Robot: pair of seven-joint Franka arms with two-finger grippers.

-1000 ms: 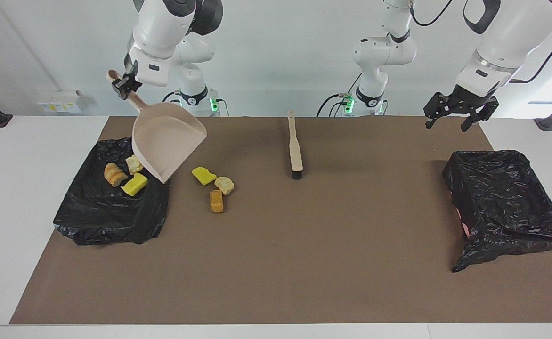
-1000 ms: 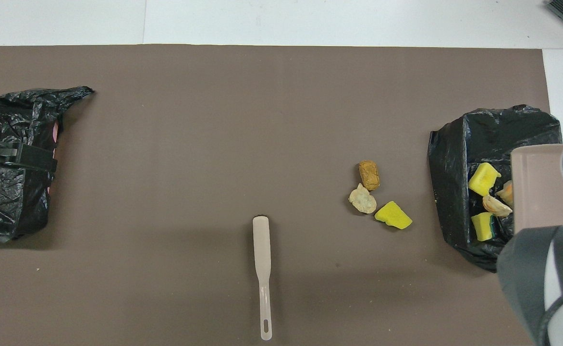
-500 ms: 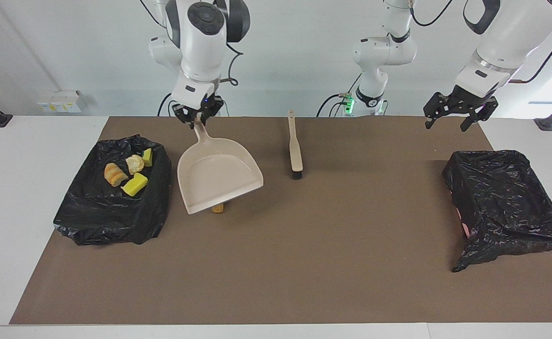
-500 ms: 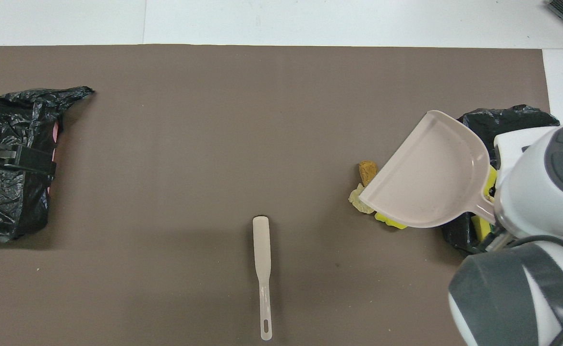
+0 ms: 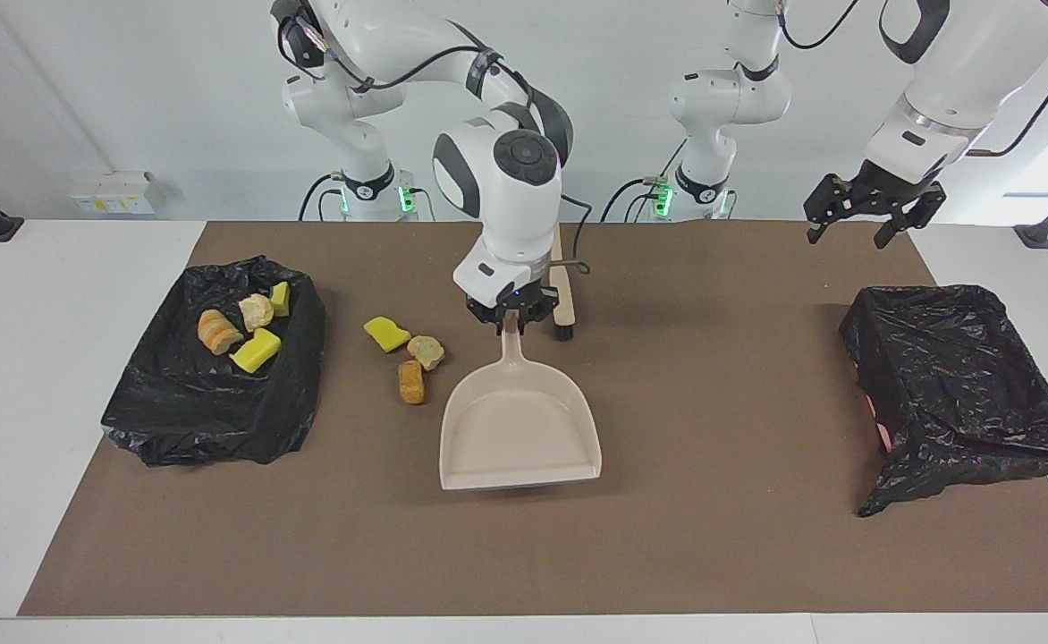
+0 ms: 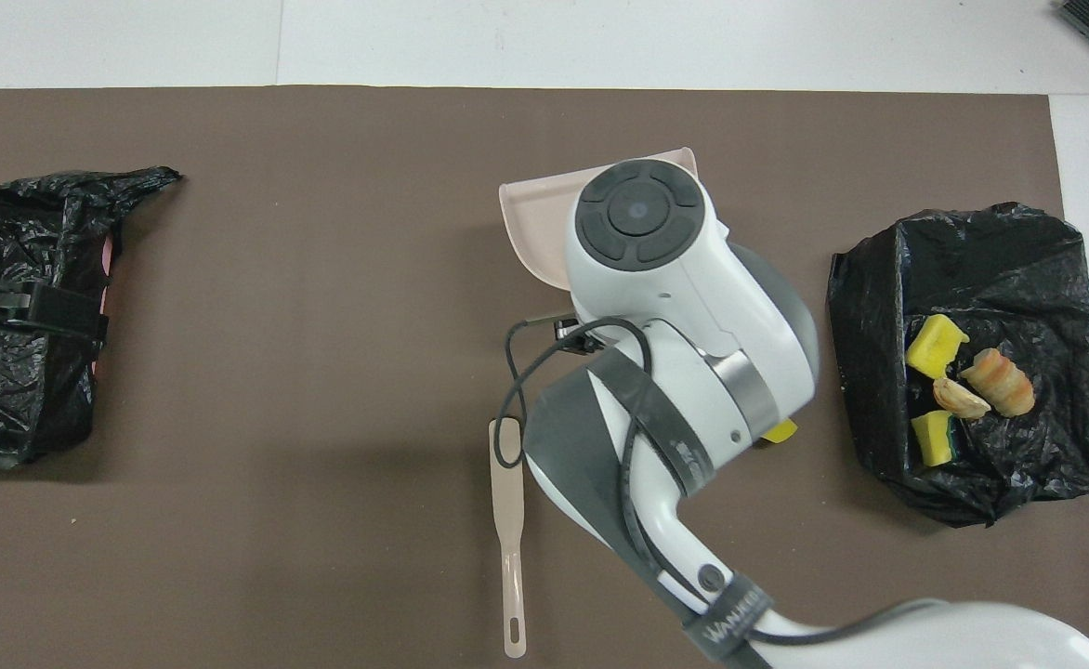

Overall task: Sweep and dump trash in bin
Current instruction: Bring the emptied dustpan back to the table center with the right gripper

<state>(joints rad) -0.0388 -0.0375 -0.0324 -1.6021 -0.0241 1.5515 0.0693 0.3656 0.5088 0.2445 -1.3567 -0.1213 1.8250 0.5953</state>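
Observation:
The beige dustpan, now held low over the mat's middle, will go down from my right gripper onto the mat straight (image 6: 514,238) beyond the wide end of the beige brush.
My right gripper (image 5: 511,324) is shut on the handle of the beige dustpan (image 5: 519,429) and holds it low over the middle of the mat, mouth pointing away from the robots. Three trash scraps lie on the mat beside the pan, toward the right arm's end: a yellow sponge piece (image 5: 387,333), a pale foam lump (image 5: 426,351) and an orange-brown chunk (image 5: 411,382). Several more scraps (image 5: 256,351) lie in the black-bagged bin (image 5: 211,402), also seen in the overhead view (image 6: 963,279). My left gripper (image 5: 849,234) is open and empty, waiting above the mat.
A beige brush (image 5: 562,300) lies on the mat just nearer to the robots than my right gripper; it also shows in the overhead view (image 6: 507,520). A second black-bagged bin (image 5: 962,385) stands at the left arm's end, below my left gripper.
My right gripper has swung the dustpan from over the bin with the scraps to the middle of the mat and lowered it, passing over the three loose scraps. The left arm has stayed put.

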